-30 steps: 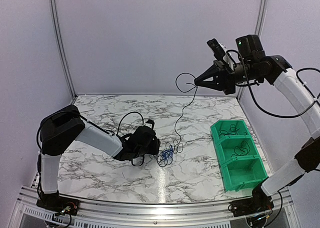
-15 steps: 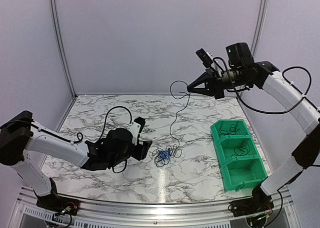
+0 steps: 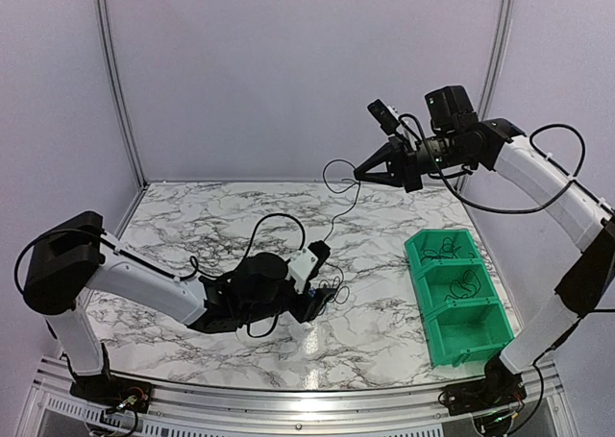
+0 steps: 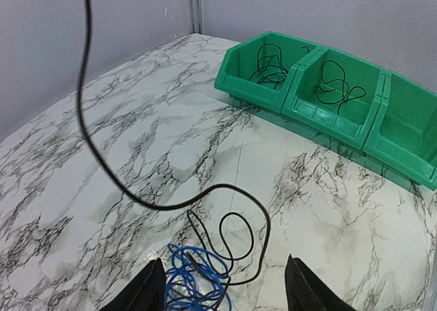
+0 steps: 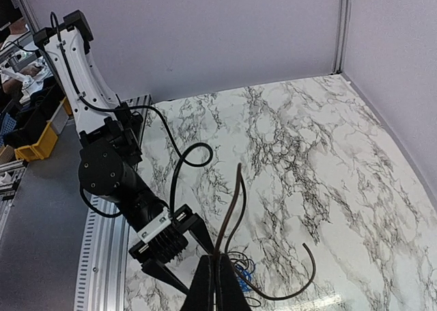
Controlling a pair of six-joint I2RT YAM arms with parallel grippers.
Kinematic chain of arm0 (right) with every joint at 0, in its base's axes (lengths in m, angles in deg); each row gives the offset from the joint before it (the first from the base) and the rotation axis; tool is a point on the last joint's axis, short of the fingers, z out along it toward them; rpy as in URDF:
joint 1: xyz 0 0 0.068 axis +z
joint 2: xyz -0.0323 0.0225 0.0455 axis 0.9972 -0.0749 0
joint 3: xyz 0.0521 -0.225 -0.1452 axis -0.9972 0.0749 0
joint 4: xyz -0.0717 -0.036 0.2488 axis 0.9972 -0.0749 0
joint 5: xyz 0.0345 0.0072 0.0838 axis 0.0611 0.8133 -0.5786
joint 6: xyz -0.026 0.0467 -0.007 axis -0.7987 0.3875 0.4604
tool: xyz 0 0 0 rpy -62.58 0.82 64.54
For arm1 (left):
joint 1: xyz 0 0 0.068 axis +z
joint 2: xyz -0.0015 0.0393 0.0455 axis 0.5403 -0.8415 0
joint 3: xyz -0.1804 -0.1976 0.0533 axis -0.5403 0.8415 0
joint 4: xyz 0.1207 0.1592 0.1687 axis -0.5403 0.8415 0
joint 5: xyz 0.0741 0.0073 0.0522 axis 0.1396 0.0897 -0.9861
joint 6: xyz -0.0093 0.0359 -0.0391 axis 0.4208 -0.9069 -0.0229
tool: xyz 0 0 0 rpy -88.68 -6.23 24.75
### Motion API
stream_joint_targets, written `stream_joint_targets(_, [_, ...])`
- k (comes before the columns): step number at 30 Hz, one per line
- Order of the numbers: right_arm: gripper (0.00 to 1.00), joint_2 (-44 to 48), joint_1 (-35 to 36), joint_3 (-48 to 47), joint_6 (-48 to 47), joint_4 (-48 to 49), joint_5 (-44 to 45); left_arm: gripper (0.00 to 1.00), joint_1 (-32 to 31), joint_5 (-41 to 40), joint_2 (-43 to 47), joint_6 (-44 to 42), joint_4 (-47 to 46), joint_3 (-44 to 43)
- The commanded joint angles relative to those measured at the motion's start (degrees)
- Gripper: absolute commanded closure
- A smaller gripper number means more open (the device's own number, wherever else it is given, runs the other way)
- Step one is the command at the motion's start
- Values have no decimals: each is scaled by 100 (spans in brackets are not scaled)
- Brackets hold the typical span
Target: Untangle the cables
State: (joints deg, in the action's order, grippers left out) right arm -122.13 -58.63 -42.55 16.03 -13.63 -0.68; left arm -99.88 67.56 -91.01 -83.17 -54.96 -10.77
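The black cable still runs into the loose blue tangle, so the tangle should be held by my left gripper while my right gripper grabs the cable (image 4: 251,281) close to it.
A small tangle of blue and black cables (image 4: 194,278) lies on the marble table, between my left gripper's open fingers and close to the left one. In the top view the tangle (image 3: 333,291) is mostly hidden behind my left gripper (image 3: 322,298), which is low over the table. My left gripper (image 4: 229,294) is open and empty. My right gripper (image 3: 361,173) is raised high at the back, shut on one black cable (image 3: 344,209) that hangs down to the tangle. In the right wrist view my right gripper (image 5: 218,284) pinches that strand (image 5: 231,215), with the tangle (image 5: 244,266) below.
A green three-compartment bin (image 3: 456,296) stands at the right; two of its compartments hold single black cables (image 4: 336,82). The left arm's own thick black cable (image 5: 179,162) loops above its wrist. Walls close in the back and sides.
My left gripper has swung right, from about a hand's width left of the tangle to right at it. My right gripper has shifted slightly left, still holding the black cable up.
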Motion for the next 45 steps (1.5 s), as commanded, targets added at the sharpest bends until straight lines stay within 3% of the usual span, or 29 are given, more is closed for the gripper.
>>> stream_joint_targets(1, [100, 16, -16, -223, 65, 29, 55, 40, -15, 154, -549, -90, -192, -613])
stream_joint_targets(4, [100, 64, -18, -275, 70, -11, 76, 44, -15, -62, -982, -95, -215, -910])
stream_joint_targets(6, [100, 94, -41, -396, 126, -58, -9, 53, -10, -153, -1230, -123, -254, -1053])
stream_joint_targets(14, [100, -102, -1025, -2007, 1189, 126, -1634, 73, 7, -101, -2014, -116, -350, -1347])
stream_joint_targets(16, [100, 131, -1761, -2122, 2341, 1523, -2243, 75, 34, -99, -2068, 9, -350, -1262])
stream_joint_targets(17, [100, 304, -2166, -1914, 3450, 2817, -2588, 76, 50, -108, -2055, 61, -350, -1198])
stream_joint_targets(19, [100, 705, -2919, -916, 6462, 7057, -2791, 76, 64, -112, -2004, 124, -363, -1053])
stream_joint_targets(20, [100, 790, -3203, -553, 7420, 8339, -2716, 77, 67, -119, -1974, 126, -367, -987])
stream_joint_targets(21, [100, 796, -3345, -535, 7646, 8469, -2692, 77, 67, -113, -1916, 133, -380, -929])
stream_joint_targets(24, [100, 811, -3409, -630, 6481, 7031, -2686, 77, 65, -83, -1690, 144, -423, -765])
stream_joint_targets(34, [100, 1342, -3651, 499, 5673, 6395, -2638, 78, 64, -24, -494, -117, -369, -332])
stream_joint_targets(40, [100, 1538, -3674, 719, 4480, 5087, -2399, 83, 73, -258, -102, -324, -174, -113])
stream_joint_targets(45, [100, 1646, -3616, 1632, 3938, 4618, -1942, 83, 73, -257, 170, -216, -183, 91])
